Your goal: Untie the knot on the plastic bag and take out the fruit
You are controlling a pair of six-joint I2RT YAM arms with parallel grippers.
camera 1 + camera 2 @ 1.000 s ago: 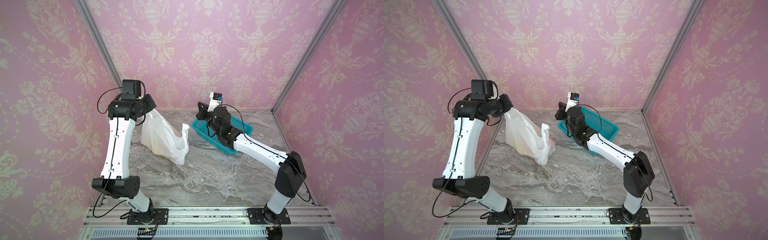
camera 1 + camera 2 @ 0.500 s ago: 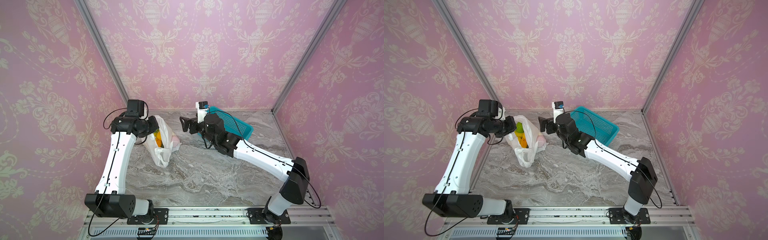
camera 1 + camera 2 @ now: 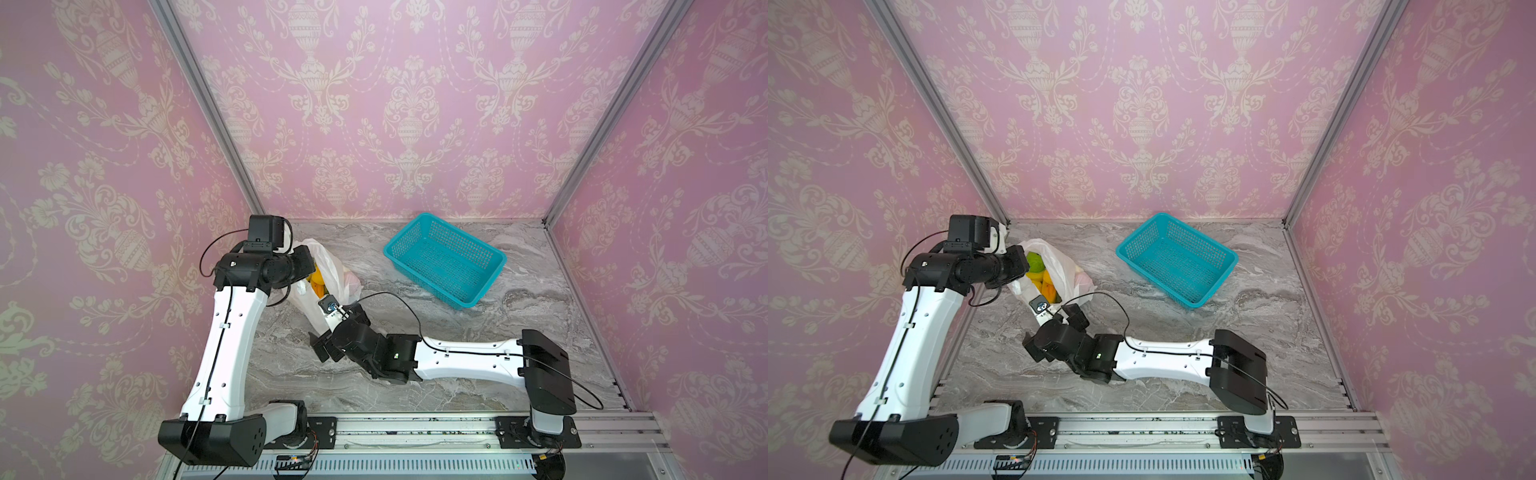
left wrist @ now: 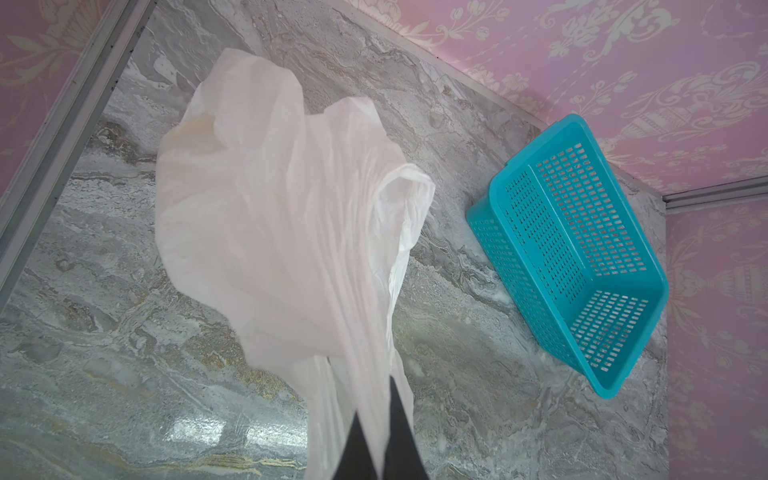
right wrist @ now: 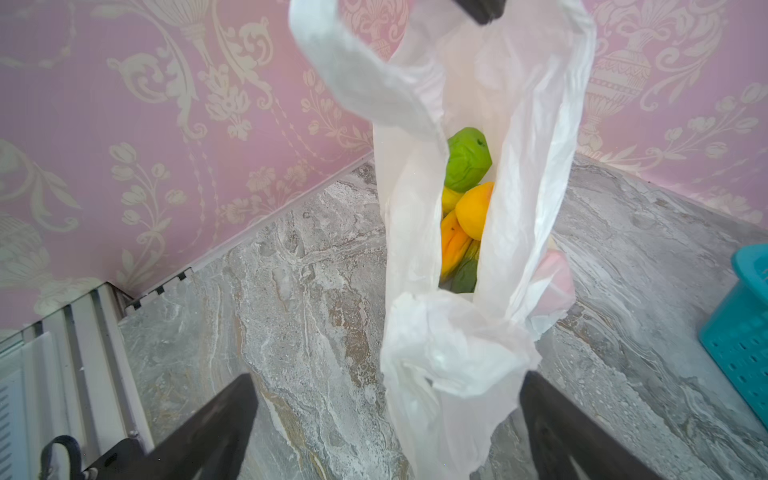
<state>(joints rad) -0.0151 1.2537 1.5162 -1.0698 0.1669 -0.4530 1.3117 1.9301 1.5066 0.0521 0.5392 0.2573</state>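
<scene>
I need to close my right gripper on the loose near edge point(image 3: 328, 321) point(image 5: 489, 352) of the white plastic bag, opposite the bag's handle that my left gripper holds up.
The white plastic bag point(image 3: 337, 270) point(image 3: 1064, 266) stands at the back left of the marble top. My left gripper point(image 3: 305, 266) point(image 4: 374, 436) is shut on one of its handles and holds it up. No knot shows: the handles are apart and the mouth gapes. Inside lies the fruit: a green round piece point(image 5: 467, 160) point(image 3: 1036, 262), a yellow-orange round one point(image 5: 473, 210) and long orange pieces point(image 5: 453, 245). My right gripper point(image 3: 330, 332) point(image 5: 386, 415) is open at the bag's near edge, with loose plastic between its wide fingers point(image 5: 224, 419).
An empty teal mesh basket point(image 3: 484, 286) point(image 3: 1219, 278) point(image 4: 519, 249) sits at the back right. The pink left wall and its metal corner post point(image 3: 232, 166) stand close behind the bag. The right forearm point(image 3: 465, 359) lies low across the table's front.
The left gripper has lowered the bag from high up onto the table at the back left. The right arm has swung from the basket to the bag's near side and its jaws have opened.
</scene>
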